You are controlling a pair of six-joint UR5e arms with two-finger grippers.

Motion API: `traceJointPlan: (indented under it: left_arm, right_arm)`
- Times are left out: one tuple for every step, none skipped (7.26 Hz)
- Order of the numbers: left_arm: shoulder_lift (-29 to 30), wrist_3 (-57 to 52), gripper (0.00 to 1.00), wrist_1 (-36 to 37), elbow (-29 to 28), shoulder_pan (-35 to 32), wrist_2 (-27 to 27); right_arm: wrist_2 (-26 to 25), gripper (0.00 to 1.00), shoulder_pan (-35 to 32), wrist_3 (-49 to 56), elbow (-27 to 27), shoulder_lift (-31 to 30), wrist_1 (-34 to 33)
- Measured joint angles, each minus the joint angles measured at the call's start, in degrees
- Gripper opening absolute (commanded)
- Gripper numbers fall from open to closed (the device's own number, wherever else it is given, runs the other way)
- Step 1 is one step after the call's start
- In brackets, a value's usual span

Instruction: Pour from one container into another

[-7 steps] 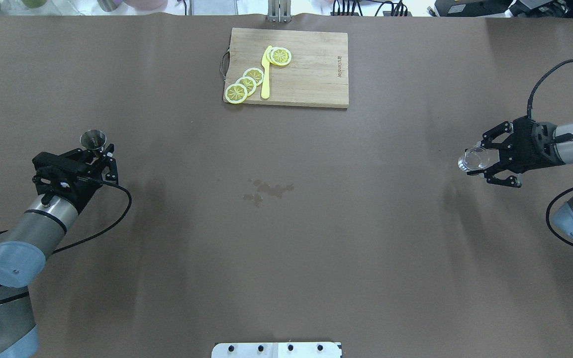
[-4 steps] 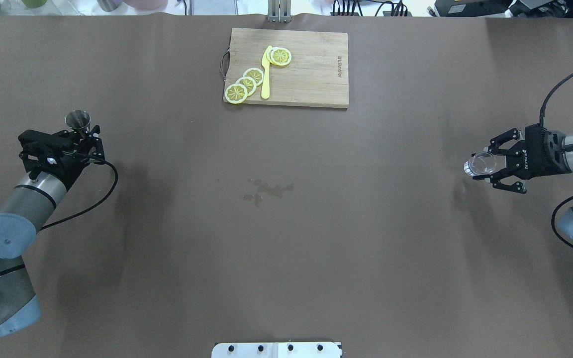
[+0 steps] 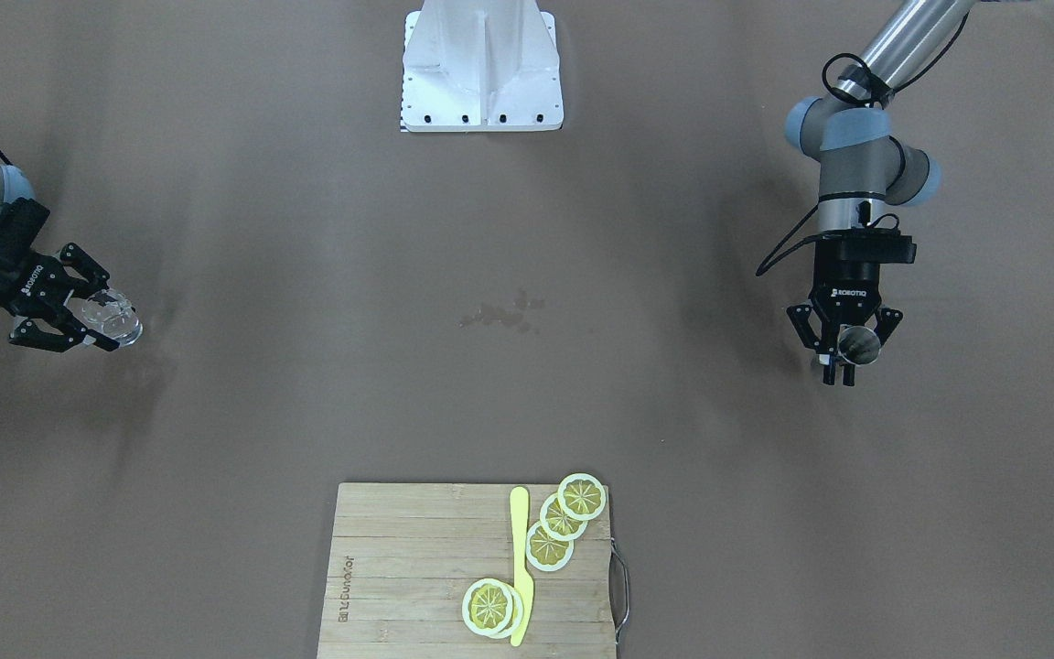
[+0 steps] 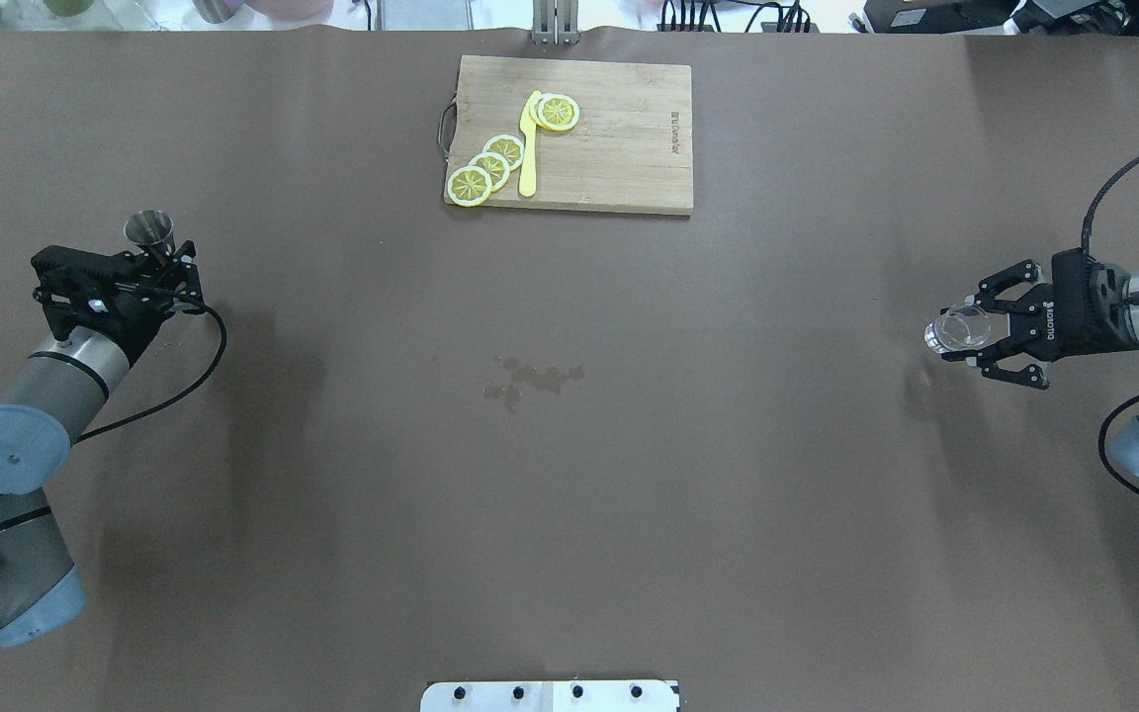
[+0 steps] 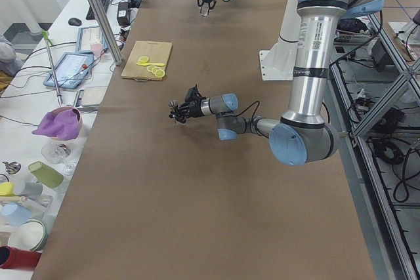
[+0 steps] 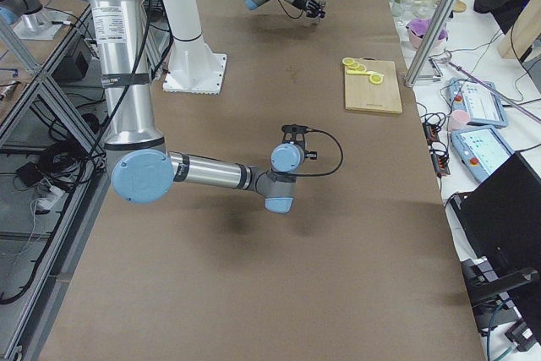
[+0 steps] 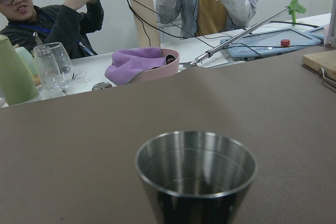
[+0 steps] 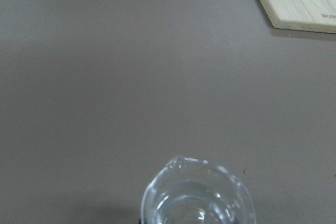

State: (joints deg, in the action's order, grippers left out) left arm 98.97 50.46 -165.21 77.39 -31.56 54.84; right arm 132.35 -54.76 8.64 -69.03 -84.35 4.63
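The clear glass, now held upright, will go down on the bare table [image 3: 121, 340] just below the fingers of my right gripper, well away from the cutting board.
My left gripper [image 4: 166, 265] is shut on the steel jigger [image 4: 150, 228] at the table's left side. The jigger stands upright with its open cone up, and its rim fills the bottom of the left wrist view [image 7: 196, 167]. In the front-facing view the jigger [image 3: 857, 343] sits between the left gripper's [image 3: 843, 359] fingers. On the far right, my right gripper [image 4: 977, 331] is shut on the clear glass [image 4: 956, 326], held upright. The glass [image 3: 114, 316] shows at the right gripper's [image 3: 95, 322] tips, and its rim [image 8: 198, 196] shows low in the right wrist view.
A wooden cutting board [image 4: 619, 148] with lemon slices [image 4: 488, 166] and a yellow knife [image 4: 529, 146] lies at the far middle. Wet spots [image 4: 530, 379] mark the table's centre. The robot's white base plate [image 4: 550, 695] sits at the near edge.
The left gripper has carried the jigger further left and away from the robot. The right gripper has drawn the glass slightly right and looks lower.
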Motion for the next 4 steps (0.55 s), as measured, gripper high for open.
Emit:
traceJointPlan:
  left_arm:
    - [0.74,0.1,0.0,0.03,0.12,-0.09,-0.12]
    - [0.89,0.05,0.0,0.05,1.09,-0.18,-0.51]
    - [0.74,0.03,0.0,0.08,2.4,-0.16,-2.03]
    - [0.54,0.41,0.0,0.1,3.16,-0.01,-4.81]
  right_arm:
    - [0.05,0.0,0.12,-0.19,1.04,0.15,0.26]
    - [0.15,0.0,0.24,-0.25,1.98,0.41,0.36]
    - [0.2,0.0,0.28,-0.26,2.7,0.65,0.61]
    - [0.2,0.0,0.32,-0.23,3.24,0.78,1.09]
